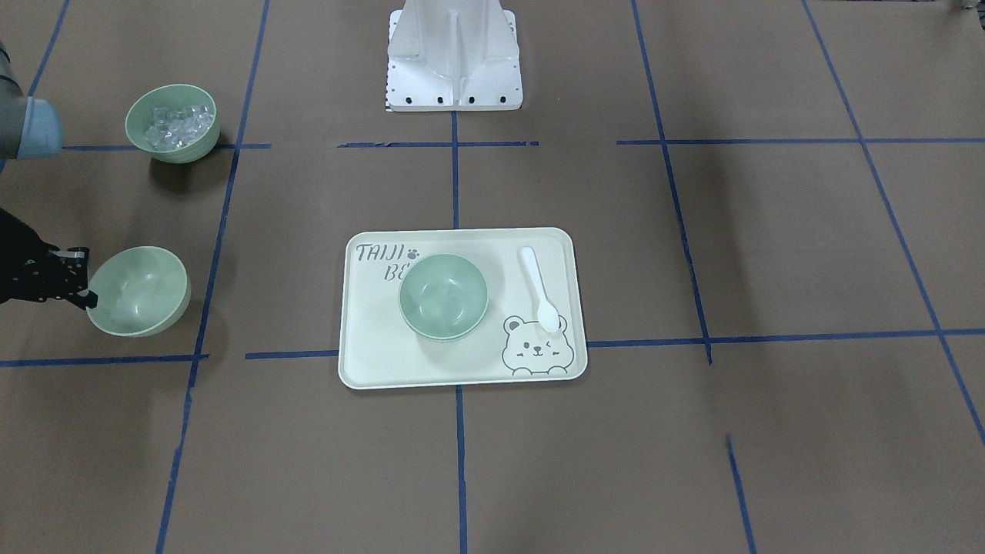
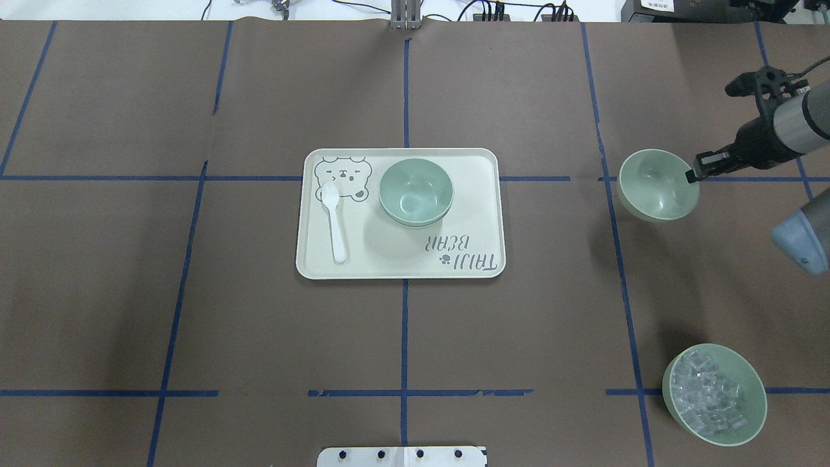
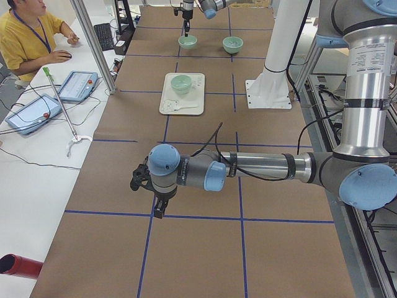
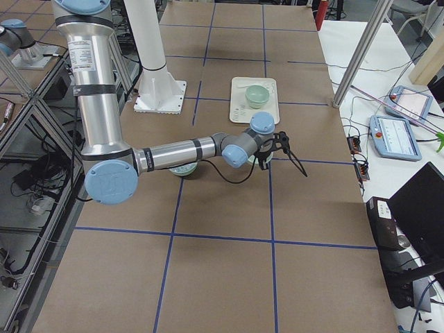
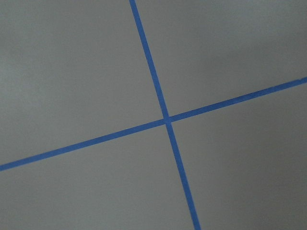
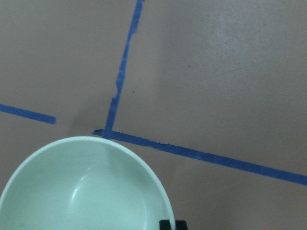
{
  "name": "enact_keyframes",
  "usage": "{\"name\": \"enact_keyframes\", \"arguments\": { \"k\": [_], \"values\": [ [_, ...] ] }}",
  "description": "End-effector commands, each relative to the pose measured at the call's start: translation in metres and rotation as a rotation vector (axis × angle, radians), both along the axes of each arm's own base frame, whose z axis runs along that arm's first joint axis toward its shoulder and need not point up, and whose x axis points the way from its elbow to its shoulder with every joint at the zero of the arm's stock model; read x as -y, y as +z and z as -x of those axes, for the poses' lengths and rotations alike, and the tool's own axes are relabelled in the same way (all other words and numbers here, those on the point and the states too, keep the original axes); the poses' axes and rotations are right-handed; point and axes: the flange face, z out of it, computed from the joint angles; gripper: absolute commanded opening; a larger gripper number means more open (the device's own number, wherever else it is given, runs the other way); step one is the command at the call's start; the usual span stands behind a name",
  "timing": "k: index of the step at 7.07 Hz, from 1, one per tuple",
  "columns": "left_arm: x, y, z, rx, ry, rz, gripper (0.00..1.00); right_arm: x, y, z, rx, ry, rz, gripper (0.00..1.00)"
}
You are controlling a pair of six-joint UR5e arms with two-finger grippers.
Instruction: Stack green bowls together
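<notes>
I will use my right gripper to set the plain green bowl down inside the green bowl on the cream tray point(image 1: 445, 295), beside the white spoon.
A plain green bowl point(image 2: 655, 188) hangs tilted above the table at the right side, held by its rim. My right gripper point(image 2: 691, 175) is shut on that rim; in the front view the gripper point(image 1: 88, 298) sits at the held bowl's point(image 1: 142, 288) left edge. In the right wrist view the bowl point(image 6: 86, 191) fills the lower left, with one fingertip point(image 6: 171, 224) on each side of its rim. Another green bowl point(image 2: 415, 192) sits on the cream tray point(image 2: 311, 259), with a second rim showing just under it. My left gripper point(image 3: 158, 208) shows only in the left side view, over bare table; I cannot tell its state.
A green bowl of clear ice cubes point(image 2: 714, 394) stands at the near right. A white spoon point(image 2: 335, 220) lies on the tray beside the bear drawing. The robot's white base point(image 1: 454, 54) stands at the table's near edge. Blue tape lines cross the brown table.
</notes>
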Motion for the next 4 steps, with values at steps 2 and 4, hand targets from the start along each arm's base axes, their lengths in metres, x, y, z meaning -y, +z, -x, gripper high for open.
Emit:
{"name": "enact_keyframes", "arguments": {
  "k": [2,4],
  "values": [
    [0.002,-0.024,0.000,-0.009,-0.013,-0.032,1.00,-0.003,-0.221,0.121,0.000,0.023,0.146,0.00],
    [0.003,-0.029,0.000,-0.010,-0.014,-0.040,1.00,-0.009,-0.298,0.217,0.001,0.091,0.166,0.00]
  ]
}}
